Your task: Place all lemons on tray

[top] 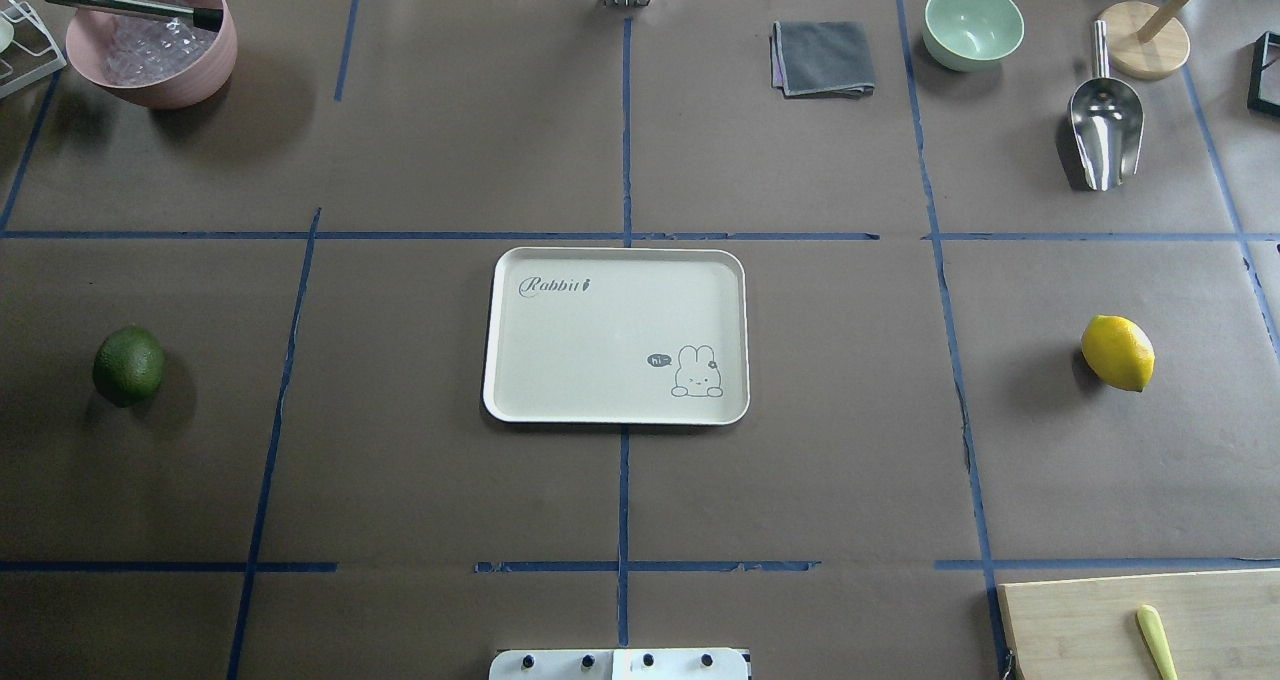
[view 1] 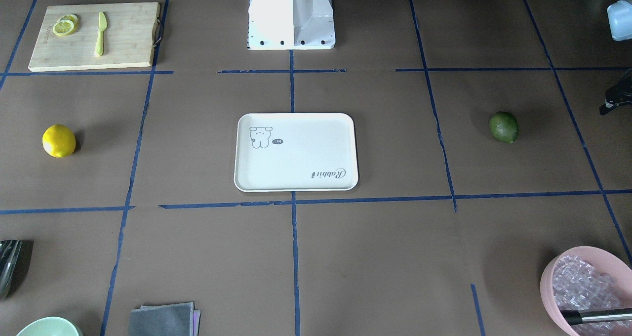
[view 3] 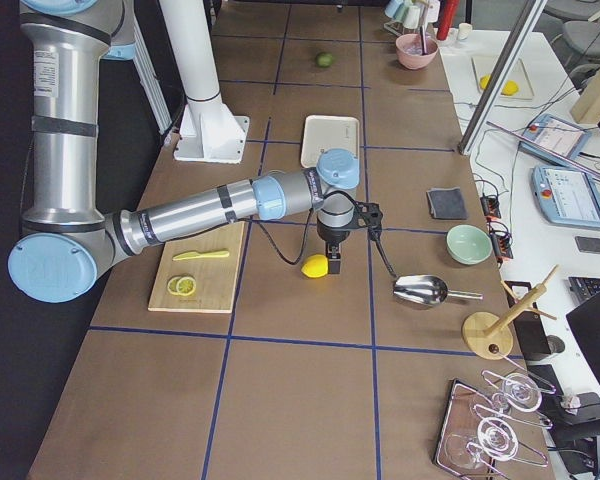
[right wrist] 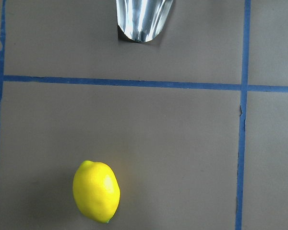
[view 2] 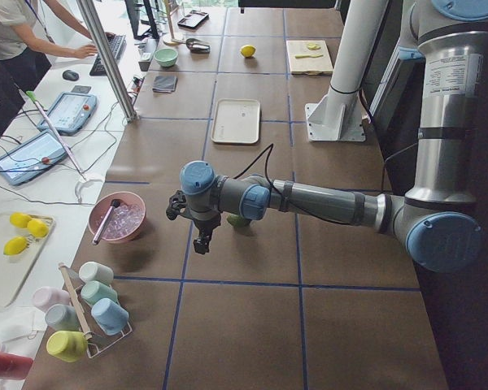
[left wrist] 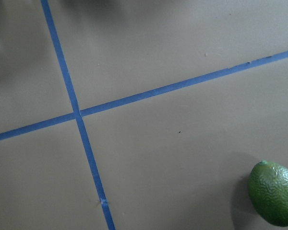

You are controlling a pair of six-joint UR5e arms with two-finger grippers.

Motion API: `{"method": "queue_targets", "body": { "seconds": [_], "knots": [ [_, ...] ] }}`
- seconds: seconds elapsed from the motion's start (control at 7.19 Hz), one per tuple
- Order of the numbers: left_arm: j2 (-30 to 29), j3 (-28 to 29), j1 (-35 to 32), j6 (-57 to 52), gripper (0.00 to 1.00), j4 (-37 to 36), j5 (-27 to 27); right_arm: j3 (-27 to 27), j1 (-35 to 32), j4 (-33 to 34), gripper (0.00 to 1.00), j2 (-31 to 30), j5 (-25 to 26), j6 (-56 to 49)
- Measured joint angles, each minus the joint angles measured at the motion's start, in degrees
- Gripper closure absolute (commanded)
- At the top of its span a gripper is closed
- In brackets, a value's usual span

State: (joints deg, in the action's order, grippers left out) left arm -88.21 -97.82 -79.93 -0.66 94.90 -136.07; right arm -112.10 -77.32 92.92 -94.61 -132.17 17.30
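The right gripper will next move to the middle of the bright yellow lemon [view 1: 59,140] [right wrist: 96,191] and close there, because this lemon belongs on the cream-white tray.
The cream-white tray [top: 615,335] lies bare at the table's middle, also in the front view [view 1: 296,153]. The dark green lemon [top: 128,365] lies far to its left, also in the left wrist view [left wrist: 273,192]. The bright yellow lemon [top: 1117,353] lies far to its right, also in the right wrist view [right wrist: 96,191]. My left gripper [view 2: 203,241] hangs above the table close beside the green lemon [view 2: 238,220]. My right gripper [view 3: 333,262] hangs close beside the yellow lemon [view 3: 315,265]. I cannot tell whether either gripper is open or shut.
A bamboo cutting board [view 1: 94,37] with lemon slices [view 1: 65,25] and a knife [view 1: 100,33] lies near the robot's right side. A pink bowl [top: 150,50], grey cloth [top: 823,57], green bowl [top: 973,25] and metal scoop [top: 1105,130] line the far edge.
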Motion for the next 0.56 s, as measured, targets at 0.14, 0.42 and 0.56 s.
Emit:
{"method": "queue_targets", "body": {
  "seconds": [0.14, 0.42, 0.56],
  "knots": [
    [0.6, 0.0, -0.1, 0.0, 0.00, 0.0, 0.1, 0.1, 0.1, 0.0, 0.00, 0.0, 0.0, 0.1],
    [1.1, 0.1, -0.3, 0.0, 0.00, -0.3, 0.3, 0.2, 0.4, 0.0, 0.00, 0.0, 0.0, 0.2],
    [1.3, 0.1, -0.4, 0.0, 0.00, -0.4, 0.4, 0.1, 0.4, 0.0, 0.00, 0.0, 0.0, 0.2]
  ]
}}
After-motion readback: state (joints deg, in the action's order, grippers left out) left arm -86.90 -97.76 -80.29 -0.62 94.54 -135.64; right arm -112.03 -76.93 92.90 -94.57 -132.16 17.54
